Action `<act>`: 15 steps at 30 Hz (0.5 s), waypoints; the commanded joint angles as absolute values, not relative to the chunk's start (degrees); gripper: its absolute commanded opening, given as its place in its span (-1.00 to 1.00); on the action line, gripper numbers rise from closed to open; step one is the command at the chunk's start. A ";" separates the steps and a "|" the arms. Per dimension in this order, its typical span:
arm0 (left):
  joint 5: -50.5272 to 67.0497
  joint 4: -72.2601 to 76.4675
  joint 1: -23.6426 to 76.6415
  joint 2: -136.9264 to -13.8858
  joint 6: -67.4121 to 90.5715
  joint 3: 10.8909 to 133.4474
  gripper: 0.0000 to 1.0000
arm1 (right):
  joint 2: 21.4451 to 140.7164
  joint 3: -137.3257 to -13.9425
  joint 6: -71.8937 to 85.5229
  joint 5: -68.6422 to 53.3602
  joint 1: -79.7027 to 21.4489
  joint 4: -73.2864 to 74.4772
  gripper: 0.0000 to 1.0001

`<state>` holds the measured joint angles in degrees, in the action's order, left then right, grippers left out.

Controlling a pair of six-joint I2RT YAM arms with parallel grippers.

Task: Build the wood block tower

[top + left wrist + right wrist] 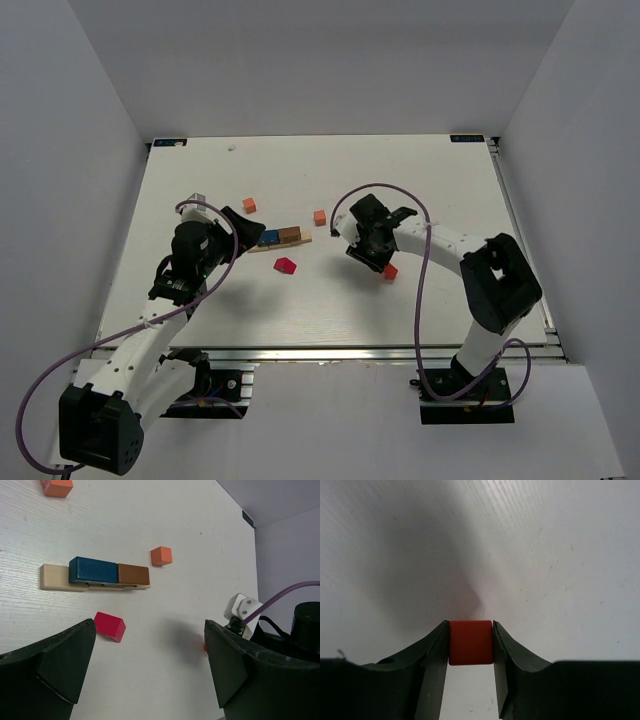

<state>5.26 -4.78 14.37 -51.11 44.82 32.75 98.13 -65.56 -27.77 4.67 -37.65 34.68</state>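
Observation:
The red-orange block's square end faces my right gripper, so I should open and grab its long side (390, 272) from above before stacking.
The tower's start lies flat on the table: a pale tan base (54, 577) with a blue block (93, 570) and a brown block (133, 574) on it, also in the top view (281, 238). A loose red block (110, 626) lies in front of it. My left gripper (150, 655) is open and empty, just left of the stack (235, 232). My right gripper (470, 645) is shut on a small red-orange block (471, 642), held right of the stack (389, 270).
Two loose orange blocks lie on the table, one behind the stack (249, 204) and one to its right (320, 216). White walls enclose the table on three sides. The table's metal rail (360, 352) runs along the near edge.

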 commanded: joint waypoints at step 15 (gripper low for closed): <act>4.75 -4.92 14.24 -51.94 44.56 34.89 0.96 | 96.97 -65.84 -28.92 2.74 -38.85 18.91 0.79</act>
<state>4.89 -4.75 14.37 -52.34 44.84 32.75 103.13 -67.31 -29.26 5.19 -38.76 25.76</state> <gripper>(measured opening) 0.981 0.891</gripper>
